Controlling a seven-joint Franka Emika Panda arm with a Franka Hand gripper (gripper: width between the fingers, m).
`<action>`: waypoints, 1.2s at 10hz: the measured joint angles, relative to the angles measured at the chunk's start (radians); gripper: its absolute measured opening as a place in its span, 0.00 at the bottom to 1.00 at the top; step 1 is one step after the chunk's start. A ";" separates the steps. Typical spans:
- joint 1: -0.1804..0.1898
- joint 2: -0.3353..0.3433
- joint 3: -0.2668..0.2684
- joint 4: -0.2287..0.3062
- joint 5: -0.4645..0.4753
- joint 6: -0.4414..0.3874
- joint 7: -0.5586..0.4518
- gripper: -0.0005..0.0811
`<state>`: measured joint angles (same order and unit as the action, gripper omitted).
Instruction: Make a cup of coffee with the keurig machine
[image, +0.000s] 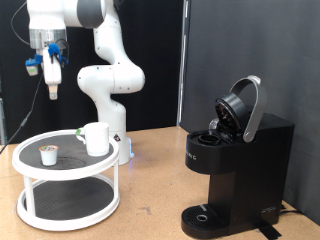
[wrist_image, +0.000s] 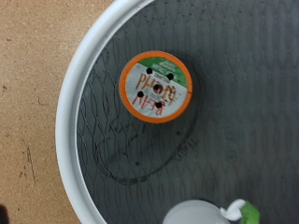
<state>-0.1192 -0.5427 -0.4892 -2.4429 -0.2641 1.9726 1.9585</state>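
My gripper needs to next move down to the small pod beside the white mug and close on the pod's orange rim (image: 48, 148) (wrist_image: 122, 87).
The white mug (image: 97, 138) stands on the top tier of a round white two-tier stand (image: 30, 170) at the exterior view's left. A small pod (image: 48, 154) with a white, orange-rimmed top sits on the same tier, left of the mug. The black keurig machine (image: 240, 160) stands at the right with its domed lid raised. My gripper (image: 51, 82) hangs high above the stand, roughly over the pod, touching nothing. The wrist view looks straight down on the pod (wrist_image: 156, 87), orange-rimmed, on the grey mesh; the mug's rim (wrist_image: 196, 215) shows at the edge. No fingers show there.
The stand's white rim (wrist_image: 70, 93) curves around the pod. A small green thing (wrist_image: 249, 213) lies by the mug. The wooden table (image: 150, 190) lies between stand and machine. Black curtains hang behind, and the arm's white base (image: 112, 90) stands behind the stand.
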 joint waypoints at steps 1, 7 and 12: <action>0.000 0.014 -0.004 -0.011 0.000 0.031 0.000 0.91; -0.023 0.087 -0.012 -0.063 -0.005 0.187 0.000 0.91; -0.052 0.131 -0.015 -0.115 -0.009 0.303 0.009 0.91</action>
<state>-0.1713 -0.4117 -0.5040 -2.5576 -0.2730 2.2760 1.9677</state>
